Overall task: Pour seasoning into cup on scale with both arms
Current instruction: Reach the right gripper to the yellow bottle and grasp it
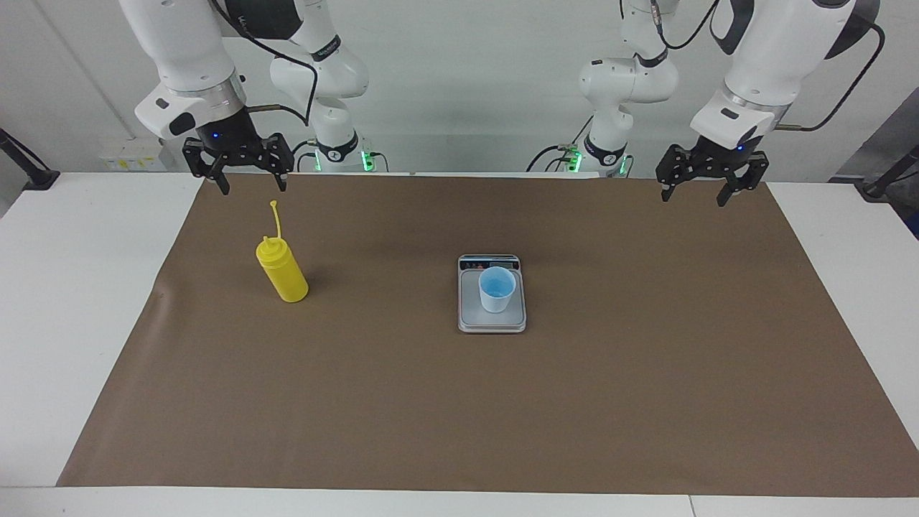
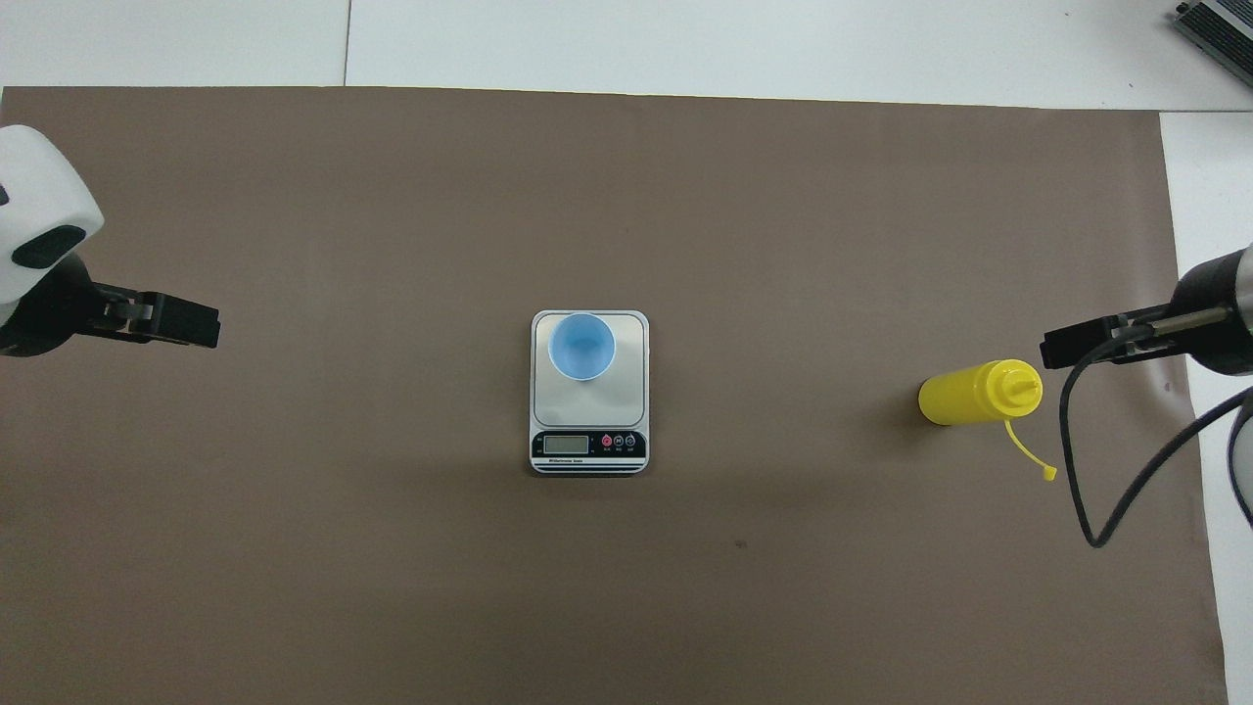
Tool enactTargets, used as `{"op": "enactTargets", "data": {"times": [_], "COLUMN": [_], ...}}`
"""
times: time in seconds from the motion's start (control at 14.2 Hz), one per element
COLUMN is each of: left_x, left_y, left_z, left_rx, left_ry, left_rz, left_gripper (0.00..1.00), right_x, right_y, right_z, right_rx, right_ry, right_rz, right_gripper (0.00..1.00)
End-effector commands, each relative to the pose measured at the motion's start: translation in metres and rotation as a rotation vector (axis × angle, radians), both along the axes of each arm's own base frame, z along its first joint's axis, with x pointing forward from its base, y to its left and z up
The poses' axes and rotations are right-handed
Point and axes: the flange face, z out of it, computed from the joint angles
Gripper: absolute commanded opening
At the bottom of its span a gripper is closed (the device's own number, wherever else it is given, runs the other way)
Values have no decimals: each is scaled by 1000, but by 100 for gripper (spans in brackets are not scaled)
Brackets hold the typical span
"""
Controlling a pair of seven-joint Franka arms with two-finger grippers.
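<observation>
The robot's right gripper should close around the yellow seasoning bottle's body [image 2: 975, 394], below its cap, so that the top stays free for pouring.
The yellow seasoning bottle [image 1: 283, 276] stands upright on the brown mat toward the right arm's end, its cap strap sticking up; it also shows in the overhead view [image 2: 969, 392]. The light blue cup [image 1: 497, 289] [image 2: 581, 345] stands on the silver-grey scale [image 1: 474, 316] [image 2: 628, 392] at mid-table. My right gripper [image 1: 254, 185] [image 2: 1077, 345] hangs open and empty in the air by the bottle, apart from it. My left gripper [image 1: 693, 197] [image 2: 186, 328] hangs open and empty over the mat at the left arm's end.
A brown mat [image 1: 459, 416] covers most of the white table [image 1: 72, 287]. A black cable [image 2: 1077, 470] loops down from the right arm beside the bottle. A grey device [image 2: 1219, 24] lies at the table's corner farthest from the robots.
</observation>
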Motion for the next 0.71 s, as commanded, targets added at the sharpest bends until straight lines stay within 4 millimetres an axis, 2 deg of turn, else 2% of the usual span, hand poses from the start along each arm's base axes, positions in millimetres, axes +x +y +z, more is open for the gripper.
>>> {"op": "enactTargets", "data": {"times": [0.0, 0.14, 0.21, 0.35, 0.56, 0.64], "left_x": [-8, -8, -7, -11, -10, -7], "left_y": [8, 19, 35, 43, 30, 32], "left_z": [9, 7, 8, -1, 0, 8], "left_rx": [-28, -26, -27, -27, -29, -31], "left_ry": [18, 33, 37, 34, 20, 14], "left_rz": [31, 50, 70, 81, 46, 48], "left_gripper": [100, 100, 100, 100, 100, 100], "right_x": [-22, -34, -37, -38, -43, -47], "right_y": [-41, -61, -70, -87, -112, -124], "right_z": [-25, -43, -51, -65, -95, -108], "right_rx": [63, 79, 110, 151, 203, 224], "right_ry": [-53, -61, -81, -132, -200, -230], "right_rz": [112, 229, 272, 350, 457, 487], "right_gripper": [100, 100, 100, 100, 100, 100]}}
